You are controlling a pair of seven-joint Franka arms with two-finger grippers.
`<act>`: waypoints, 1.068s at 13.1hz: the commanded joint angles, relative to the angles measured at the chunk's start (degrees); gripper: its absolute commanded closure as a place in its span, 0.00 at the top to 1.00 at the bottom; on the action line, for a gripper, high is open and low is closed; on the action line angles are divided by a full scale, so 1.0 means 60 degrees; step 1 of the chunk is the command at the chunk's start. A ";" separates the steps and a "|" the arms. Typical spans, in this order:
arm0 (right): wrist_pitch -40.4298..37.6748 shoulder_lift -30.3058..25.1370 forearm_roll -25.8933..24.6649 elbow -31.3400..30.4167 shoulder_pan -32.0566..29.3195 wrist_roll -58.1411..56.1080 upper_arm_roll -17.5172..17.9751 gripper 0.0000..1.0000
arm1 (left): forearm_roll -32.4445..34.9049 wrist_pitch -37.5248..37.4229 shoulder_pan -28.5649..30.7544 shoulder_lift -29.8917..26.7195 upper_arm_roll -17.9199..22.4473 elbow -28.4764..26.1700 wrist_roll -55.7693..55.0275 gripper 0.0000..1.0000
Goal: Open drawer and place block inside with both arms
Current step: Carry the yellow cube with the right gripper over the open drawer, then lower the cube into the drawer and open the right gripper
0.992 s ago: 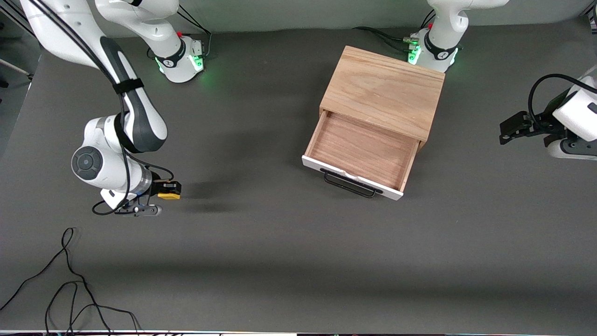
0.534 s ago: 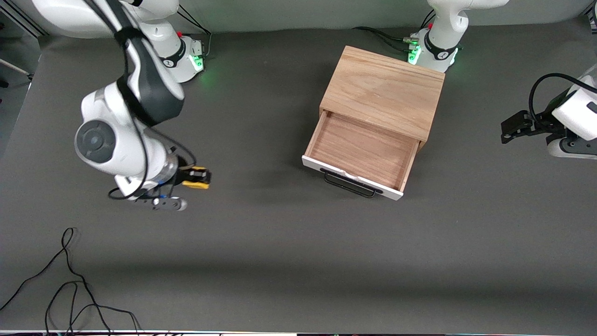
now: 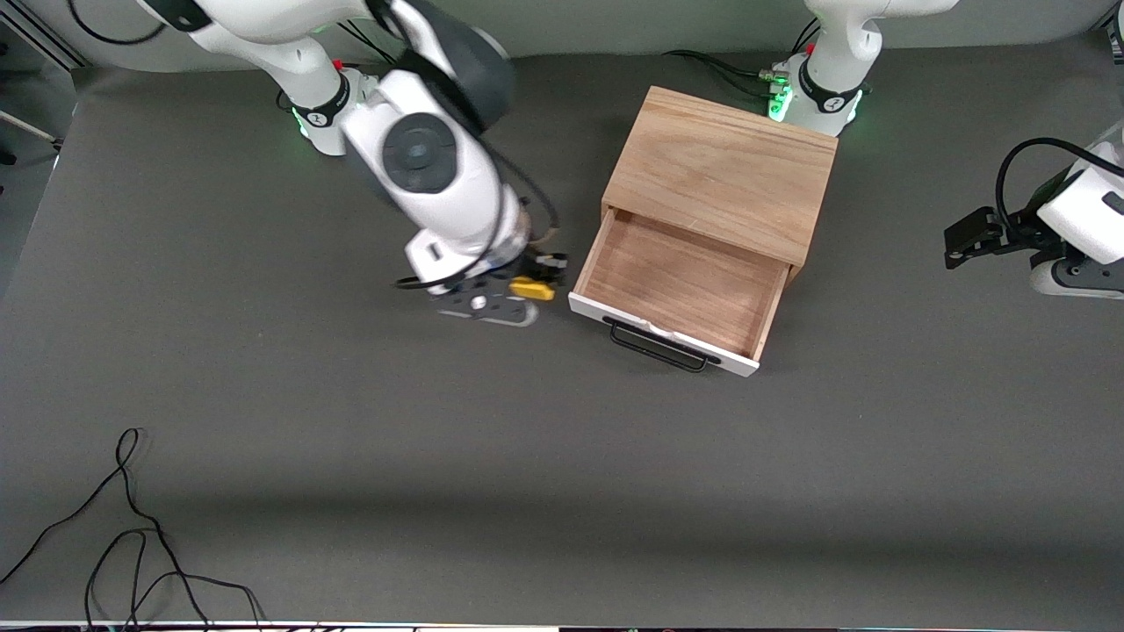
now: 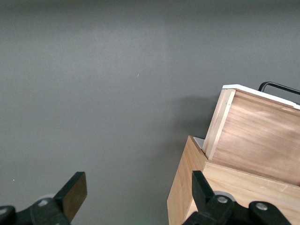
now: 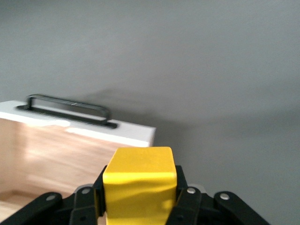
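My right gripper is going to release the yellow block close to the middle of the open drawer's wood bottom [image 3: 661,285] [image 5: 63,164].
The drawer [image 3: 680,283] stands pulled out of the light oak box [image 3: 722,171], its white front panel and black wire handle [image 3: 659,345] toward the front camera, its wood inside bare. My right gripper [image 3: 537,283] is shut on the yellow block [image 3: 532,288] and holds it up in the air just beside the drawer's side wall at the right arm's end. In the right wrist view the block [image 5: 139,185] sits between the fingers above the drawer's front corner [image 5: 136,136]. My left gripper [image 3: 961,239] is open and empty, waiting at the left arm's end of the table; its view shows the box [image 4: 234,187].
A loose black cable [image 3: 132,544] lies on the dark grey table near the front camera at the right arm's end. The arms' green-lit bases [image 3: 342,110] stand along the table's back edge.
My right arm has swung from the right arm's end of the table toward the drawer, carrying the yellow block. The left arm and the drawer have not moved.
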 commanded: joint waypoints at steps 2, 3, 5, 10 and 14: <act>0.0518 0.1436 -0.0187 0.1813 0.0982 0.0867 -0.0136 0.03 | 0.0139 -0.0088 -0.0021 -0.0157 0.0060 -0.0110 0.0220 1.00; 0.0797 0.1567 -0.0289 0.1813 0.1202 0.0882 -0.0136 0.03 | 0.0139 -0.0073 -0.0021 -0.0157 0.0060 -0.0111 0.0279 1.00; 0.1543 0.1831 -0.0377 0.1813 0.1685 0.1973 -0.0136 0.03 | 0.0139 -0.0073 -0.0021 -0.0143 0.0060 -0.0111 0.0279 1.00; 0.2074 0.2681 -0.1416 0.1769 0.2550 0.2727 -0.0267 0.06 | 0.0139 -0.0117 -0.0021 -0.0157 0.0060 -0.0096 0.0279 1.00; 0.2367 0.3193 -0.1944 0.1754 0.2712 0.3138 -0.0297 0.11 | 0.0139 -0.0132 -0.0021 -0.0157 0.0060 -0.0096 0.0279 1.00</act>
